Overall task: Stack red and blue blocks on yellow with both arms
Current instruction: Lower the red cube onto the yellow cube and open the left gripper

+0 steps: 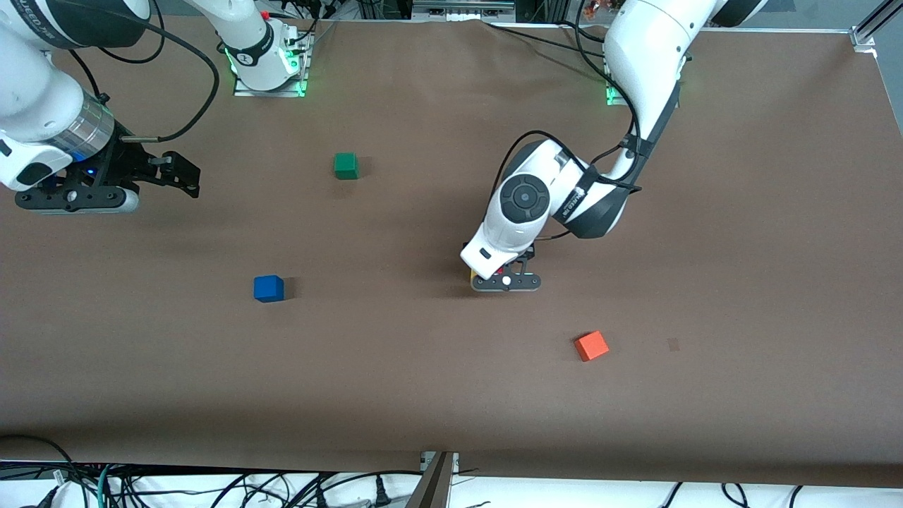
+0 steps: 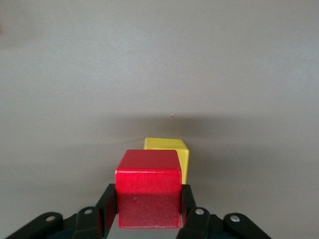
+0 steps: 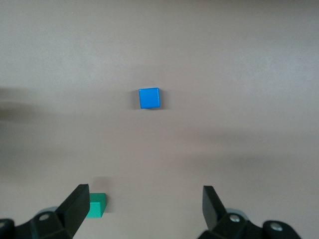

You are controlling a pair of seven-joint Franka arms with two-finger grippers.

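Next, I let go of the red block with my left gripper flat on top of the yellow cube [image 1: 483,267] [image 2: 165,144], between the blue and orange ones.
My left gripper [image 1: 505,276] is shut on the red block [image 2: 148,186], low over the middle of the table. Its black fingers [image 2: 105,206] press two opposite sides of the block. The yellow cube [image 2: 172,149] lies just below the red block, partly hidden by it and a little offset; whether they touch I cannot tell. In the front view only a sliver of the yellow cube [image 1: 474,274] shows under the left wrist. The blue block [image 1: 269,288] [image 3: 149,98] sits alone toward the right arm's end. My right gripper [image 1: 186,175] [image 3: 144,204] waits open and empty, up in the air.
A green cube [image 1: 346,166] [image 3: 97,205] sits farther from the front camera than the blue block. An orange cube [image 1: 591,346] lies nearer to the camera, toward the left arm's end. The table has a smooth, bare brown top.
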